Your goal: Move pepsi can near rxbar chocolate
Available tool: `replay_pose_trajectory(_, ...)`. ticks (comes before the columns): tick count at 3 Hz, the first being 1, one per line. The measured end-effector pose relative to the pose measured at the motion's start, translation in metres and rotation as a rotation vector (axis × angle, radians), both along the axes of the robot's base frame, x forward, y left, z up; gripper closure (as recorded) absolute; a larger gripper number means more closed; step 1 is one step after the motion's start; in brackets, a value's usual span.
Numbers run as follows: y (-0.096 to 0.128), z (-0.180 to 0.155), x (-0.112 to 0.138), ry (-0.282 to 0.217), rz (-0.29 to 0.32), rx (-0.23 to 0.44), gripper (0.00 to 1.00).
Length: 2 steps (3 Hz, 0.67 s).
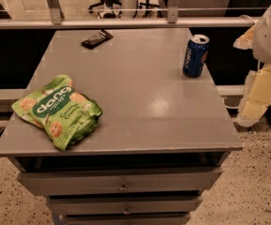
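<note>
Next, the gripper moves to the upper half of the pepsi can point(196, 50) and closes there, just under the can's silver top.
The pepsi can point(195, 56), dark blue with a silver top and white lettering, stands upright near the right edge of the grey table point(139, 102). The rxbar chocolate point(97, 39), a flat dark packet, lies left of centre on the tabletop, near the back edge. My arm comes in at the right border. My gripper point(258, 96) hangs pale and yellowish beside the table's right edge, to the right of the can, lower in the picture and apart from it. It holds nothing that I can see.
A large green "dang" snack bag point(57, 110) lies at the table's front left. Drawers point(123, 184) sit below the tabletop. A metal rail point(125, 22) runs behind the table. Speckled floor surrounds it.
</note>
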State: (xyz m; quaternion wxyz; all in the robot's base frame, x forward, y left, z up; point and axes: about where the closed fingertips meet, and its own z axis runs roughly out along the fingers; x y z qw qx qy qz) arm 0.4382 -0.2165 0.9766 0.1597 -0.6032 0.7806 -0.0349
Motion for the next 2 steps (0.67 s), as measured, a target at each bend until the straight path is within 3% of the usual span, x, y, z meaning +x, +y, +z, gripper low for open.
replay_pose_trajectory(1, 0.000, 0.000, 0.000, 0.000, 0.000, 0.000, 0.00)
replay_pose_trajectory(2, 0.001, 0.001, 0.012, -0.031, 0.005, 0.019, 0.00)
